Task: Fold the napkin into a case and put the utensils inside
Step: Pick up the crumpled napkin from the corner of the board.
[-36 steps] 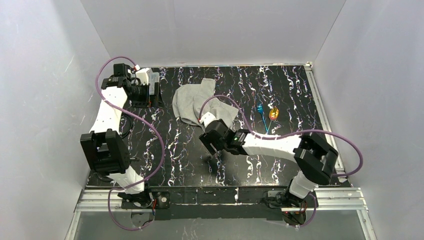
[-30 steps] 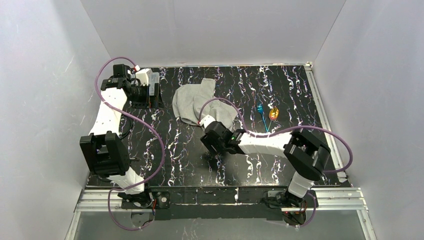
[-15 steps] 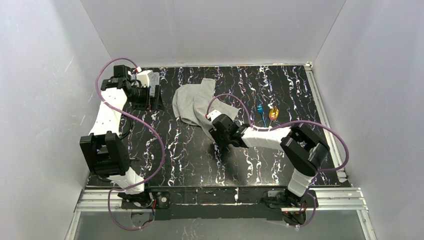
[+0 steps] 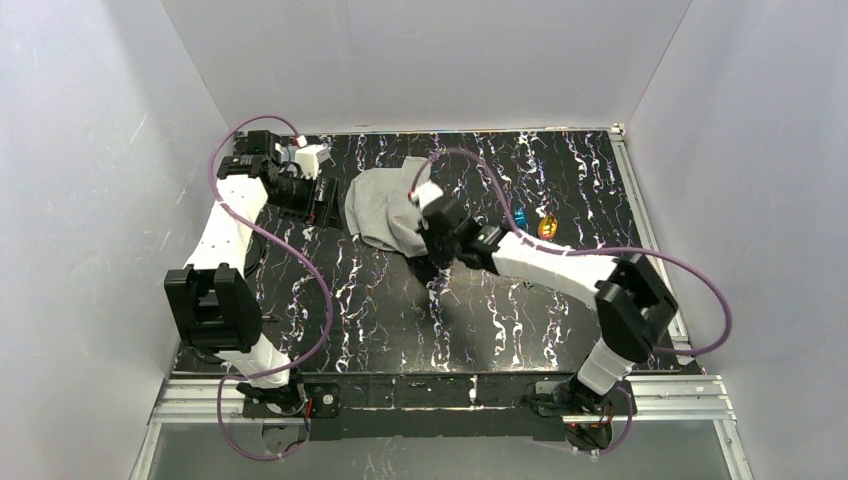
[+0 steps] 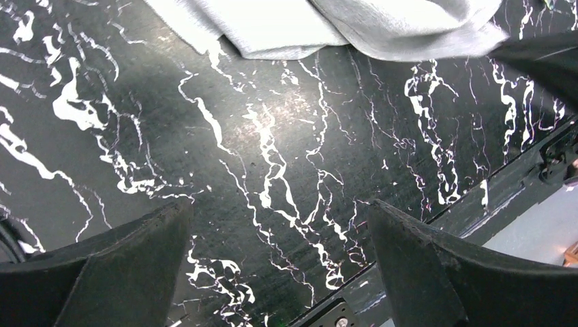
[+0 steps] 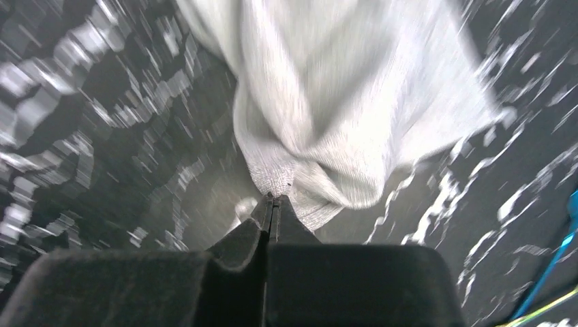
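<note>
I need to move my left gripper to the light-grey napkin's far corner [image 4: 417, 165], nearest the back wall, and close it there.
The light-grey napkin [image 4: 385, 205] lies crumpled at the back middle of the black marbled table [image 4: 380, 310]. My right gripper [image 4: 428, 252] is shut on its near edge; in the right wrist view the cloth [image 6: 341, 102] bunches up from the closed fingertips [image 6: 272, 199]. Two utensils lie right of the napkin, a blue one [image 4: 520, 217] and a gold-orange one [image 4: 546, 226]; the blue one [image 6: 559, 252] also shows in the right wrist view. My left gripper [image 4: 320, 205] hangs open left of the napkin [image 5: 327, 20], with only table between its fingers [image 5: 136, 259].
White walls close in the table on the left, back and right. Purple cables [image 4: 300, 270] loop from both arms over the table. The metal rail [image 4: 440, 395] runs along the near edge, and the right forearm [image 4: 545, 265] crosses the table in front of the utensils.
My right gripper has shut on the napkin's near edge and moved up and slightly right, lifting it. The left gripper has shifted slightly right and stays open.
</note>
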`<control>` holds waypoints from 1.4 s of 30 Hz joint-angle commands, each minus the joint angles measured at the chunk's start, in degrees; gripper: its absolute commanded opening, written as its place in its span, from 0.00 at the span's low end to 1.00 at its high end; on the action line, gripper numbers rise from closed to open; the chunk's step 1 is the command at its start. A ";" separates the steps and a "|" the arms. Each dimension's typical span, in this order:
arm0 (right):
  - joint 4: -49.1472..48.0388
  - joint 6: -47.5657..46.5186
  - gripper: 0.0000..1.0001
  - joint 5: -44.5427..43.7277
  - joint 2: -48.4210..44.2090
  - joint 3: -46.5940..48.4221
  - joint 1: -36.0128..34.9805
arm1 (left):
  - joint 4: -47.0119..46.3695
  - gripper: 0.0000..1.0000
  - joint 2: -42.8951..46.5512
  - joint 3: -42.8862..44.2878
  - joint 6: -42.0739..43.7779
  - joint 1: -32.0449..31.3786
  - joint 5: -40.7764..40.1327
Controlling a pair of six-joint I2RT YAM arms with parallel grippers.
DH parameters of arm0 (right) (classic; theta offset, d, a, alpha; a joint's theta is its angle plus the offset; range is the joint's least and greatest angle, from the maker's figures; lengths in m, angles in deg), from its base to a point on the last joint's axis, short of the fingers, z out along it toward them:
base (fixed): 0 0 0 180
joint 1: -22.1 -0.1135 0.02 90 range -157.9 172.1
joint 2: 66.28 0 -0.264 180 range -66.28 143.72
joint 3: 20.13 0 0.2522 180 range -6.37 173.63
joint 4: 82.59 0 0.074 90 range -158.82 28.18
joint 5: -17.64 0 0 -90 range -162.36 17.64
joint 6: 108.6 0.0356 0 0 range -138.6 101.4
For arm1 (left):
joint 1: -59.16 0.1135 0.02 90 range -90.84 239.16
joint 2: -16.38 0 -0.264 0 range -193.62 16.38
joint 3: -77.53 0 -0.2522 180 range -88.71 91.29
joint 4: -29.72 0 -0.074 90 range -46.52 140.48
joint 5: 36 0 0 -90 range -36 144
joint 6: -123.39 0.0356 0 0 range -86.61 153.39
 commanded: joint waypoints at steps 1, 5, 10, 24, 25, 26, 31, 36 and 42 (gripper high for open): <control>3.96 -1.36 0.01 0.04 -7.03 14.36 0.91 | 1.79 0.98 2.71 1.92 2.67 -3.52 1.19; 8.68 -2.30 0.01 1.81 -7.12 22.63 0.87 | 1.67 0.98 4.75 2.92 5.25 -5.32 1.97; 13.79 -3.24 0.01 1.77 -6.75 32.13 1.02 | 1.47 0.98 8.49 3.64 11.35 -6.15 7.77; 23.49 -11.74 0.01 11.58 -9.49 40.75 0.93 | -11.39 0.97 12.46 2.37 22.02 -13.91 12.23; 24.80 -12.31 0.01 12.26 -10.21 40.72 1.02 | -12.24 0.96 12.04 1.75 23.01 -14.32 12.21; 25.71 -12.76 0.01 12.96 -10.84 40.58 0.91 | -13.38 0.96 11.33 1.58 22.93 -14.37 12.58; 28.36 -12.89 0.01 15.13 -15.24 37.45 0.94 | -13.54 0.96 6.88 4.68 24.00 -14.56 18.23; 31.25 -12.71 0.01 17.04 -17.56 35.70 0.97 | -10.51 0.90 3.74 6.66 28.02 -16.38 22.57; 34.29 -9.03 0.01 18.11 -23.82 28.05 0.96 | -10.10 0.90 0.34 4.77 34.00 -19.41 20.78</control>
